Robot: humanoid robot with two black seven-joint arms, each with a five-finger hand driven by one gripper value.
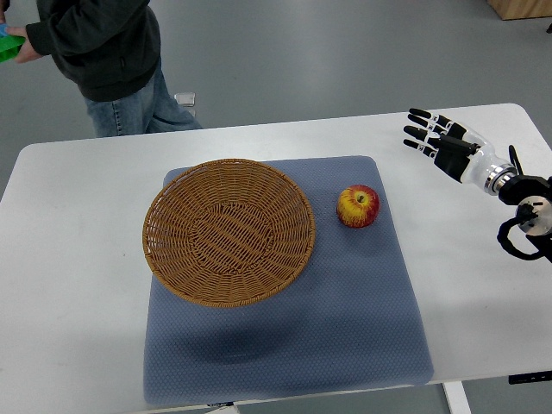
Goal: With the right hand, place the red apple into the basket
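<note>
The red apple is beside the wicker basket, and my right gripper should go there next and close around the apple's middle [359, 206].
A red and yellow apple [358, 206] lies on a blue-grey mat [345, 310], just right of a round wicker basket [228, 231]. The basket is empty. My right hand [429, 136] comes in from the right edge and hovers over the white table, up and to the right of the apple and well apart from it. Its fingers are spread and hold nothing. The left arm does not show.
The white table [69, 259] carries the mat. A person in a dark top and jeans [112, 60] stands behind the table's far left edge, holding something green [9, 43].
</note>
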